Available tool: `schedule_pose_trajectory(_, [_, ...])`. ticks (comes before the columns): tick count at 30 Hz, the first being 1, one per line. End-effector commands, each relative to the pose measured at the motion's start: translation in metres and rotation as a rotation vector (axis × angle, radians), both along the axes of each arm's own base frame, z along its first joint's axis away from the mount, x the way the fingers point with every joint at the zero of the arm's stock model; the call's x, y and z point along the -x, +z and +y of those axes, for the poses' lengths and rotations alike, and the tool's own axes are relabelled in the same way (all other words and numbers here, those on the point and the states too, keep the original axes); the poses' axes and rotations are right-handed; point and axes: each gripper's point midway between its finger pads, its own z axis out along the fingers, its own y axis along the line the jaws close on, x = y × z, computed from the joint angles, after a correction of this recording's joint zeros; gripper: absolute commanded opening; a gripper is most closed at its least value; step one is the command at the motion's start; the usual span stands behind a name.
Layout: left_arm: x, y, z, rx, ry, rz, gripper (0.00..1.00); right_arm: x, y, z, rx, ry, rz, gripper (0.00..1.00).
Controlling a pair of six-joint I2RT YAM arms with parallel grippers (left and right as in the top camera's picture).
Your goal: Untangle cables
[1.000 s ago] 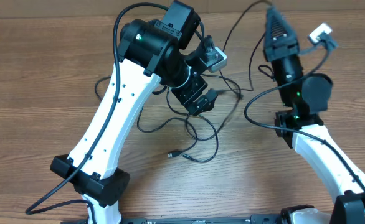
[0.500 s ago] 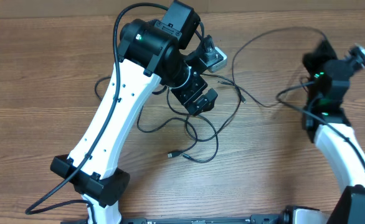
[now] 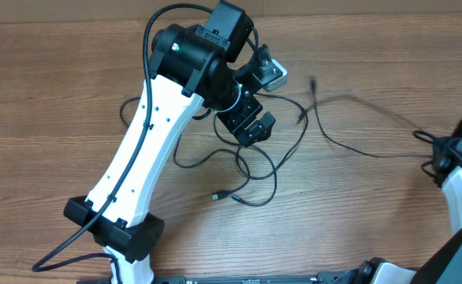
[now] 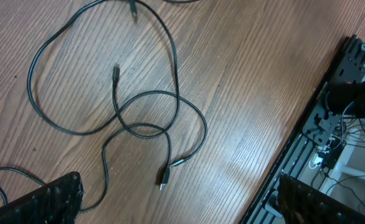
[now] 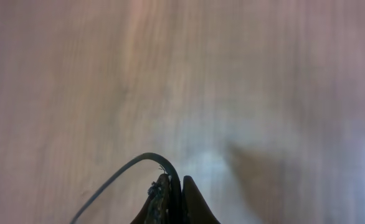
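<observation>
Next, the right gripper releases the cable, now held low over bare wood, on the bare wood (image 3: 442, 118) farther to the right, well clear of the pile.
Several thin black cables (image 3: 251, 162) lie looped over each other on the wooden table under my left arm. My left gripper (image 3: 258, 101) hovers above them, open and empty. In the left wrist view its fingertips (image 4: 48, 198) frame crossed loops (image 4: 146, 118) and a loose plug (image 4: 162, 181). One cable (image 3: 357, 148) runs out of the pile to the right edge, where my right arm (image 3: 461, 151) is; its other plug end (image 3: 314, 81) lies free. My right gripper (image 5: 179, 185) is shut on that cable (image 5: 123, 170), low over bare wood.
The table's front edge carries a black metal rail with wiring (image 4: 322, 127). Both arm bases stand at the front edge (image 3: 113, 233). The thick black wire of the left arm (image 3: 148, 47) arcs over its upper joint.
My right arm has swung from the back centre to the far right edge, dragging one cable out of the pile and stretching it rightward. The left arm has not moved.
</observation>
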Motion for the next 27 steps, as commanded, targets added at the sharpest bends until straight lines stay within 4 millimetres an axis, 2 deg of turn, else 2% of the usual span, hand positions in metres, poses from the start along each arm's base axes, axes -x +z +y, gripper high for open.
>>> schedule_pose_trajectory(1, [-0.002, -0.003, 0.000, -0.008, 0.005, 0.002, 0.99, 0.011, -0.001, -0.012, 0.006, -0.052, 0.011, 0.04])
schedule_pose_trajectory(3, [-0.002, -0.003, 0.000, -0.008, 0.005, 0.002, 1.00, 0.010, 0.002, -0.017, 0.030, -0.031, 0.012, 0.04])
schedule_pose_trajectory(10, [-0.002, -0.003, 0.000, -0.008, 0.005, 0.002, 0.99, -0.016, 0.028, -0.034, 0.171, 0.076, -0.050, 0.04])
schedule_pose_trajectory(16, [-0.002, -0.003, 0.000, -0.008, 0.005, 0.002, 1.00, -0.015, 0.026, -0.035, 0.169, 0.068, -0.046, 0.04])
schedule_pose_trajectory(19, [-0.002, -0.003, 0.000, -0.008, 0.005, 0.002, 1.00, -0.018, 0.028, -0.045, 0.215, 0.038, -0.051, 0.04])
schedule_pose_trajectory(22, [-0.002, -0.003, 0.000, -0.008, 0.005, 0.002, 1.00, -0.038, 0.037, -0.059, 0.316, 0.099, -0.078, 0.04])
schedule_pose_trajectory(25, [-0.002, -0.003, 0.000, -0.008, 0.004, 0.002, 1.00, -0.064, 0.050, -0.064, 0.416, 0.223, -0.113, 0.04])
schedule_pose_trajectory(27, [-0.002, -0.003, 0.000, -0.008, 0.004, 0.002, 1.00, -0.073, 0.059, -0.067, 0.459, 0.248, -0.147, 0.04])
